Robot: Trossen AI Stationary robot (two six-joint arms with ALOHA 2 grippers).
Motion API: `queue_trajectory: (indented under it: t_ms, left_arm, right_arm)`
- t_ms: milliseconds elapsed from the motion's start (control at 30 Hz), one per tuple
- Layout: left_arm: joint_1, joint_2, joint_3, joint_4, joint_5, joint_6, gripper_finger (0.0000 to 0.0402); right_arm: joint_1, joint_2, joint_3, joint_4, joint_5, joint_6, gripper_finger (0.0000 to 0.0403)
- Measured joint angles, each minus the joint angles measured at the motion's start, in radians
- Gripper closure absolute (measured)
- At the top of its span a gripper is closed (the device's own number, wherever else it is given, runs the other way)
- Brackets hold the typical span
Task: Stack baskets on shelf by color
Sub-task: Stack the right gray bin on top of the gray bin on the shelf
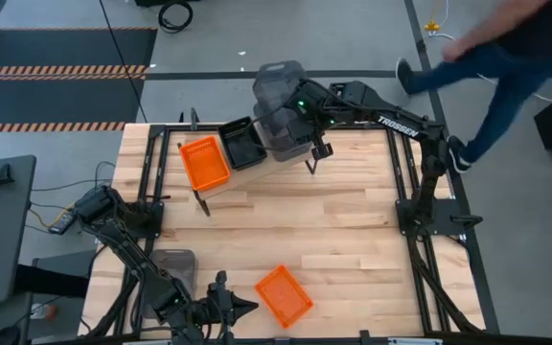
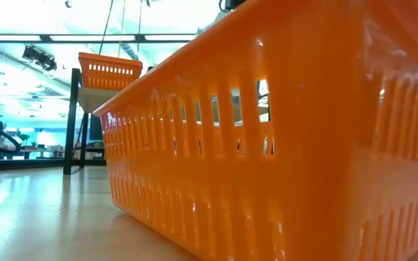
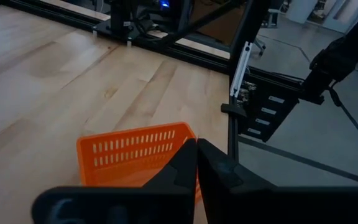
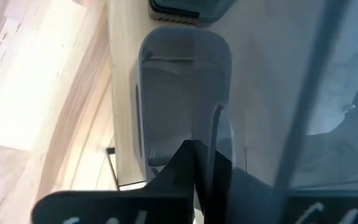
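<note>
The grey basket I am holding sticks out too far past the shelf's grey basket, so I need to let go of it with my right gripper, grab its near rim [image 1: 291,153] and pull it straight.
On the shelf [image 2: 96,98] at the table's far side stand an orange basket [image 1: 204,161], a black basket [image 1: 242,144] and a grey basket [image 1: 286,142]. Over the shelf's right end my right gripper [image 4: 194,149] is shut on another grey basket [image 1: 278,84], held above the grey one. A second orange basket [image 1: 284,295] rests flat on the table near its front edge. My left gripper [image 3: 196,152] is shut right beside it, a little above its rim. A further grey basket [image 1: 173,261] sits by the left arm. My right gripper pinches the grey basket's near end rim [image 4: 199,134] between its two fingers. The fingers slant down from the table's right. The basket is lifted clear, reaching out ahead of the fingers with its opening up. My left gripper does not touch the orange basket's corner [image 3: 185,130].
Bare wooden table lies between the shelf and the near orange basket. Black frame rails [image 1: 405,192] run along the table's sides. A person [image 1: 492,57] walks on the floor beyond the far right corner.
</note>
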Motion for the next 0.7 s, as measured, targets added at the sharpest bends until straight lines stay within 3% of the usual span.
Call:
queue_trajectory:
  t_ms: [700]
  left_arm:
    - [0.000,0.000,0.000,0.000,0.000,0.000,0.0385]
  right_arm:
    - [0.002,0.001,-0.014,0.018,0.016,0.134,0.0335]
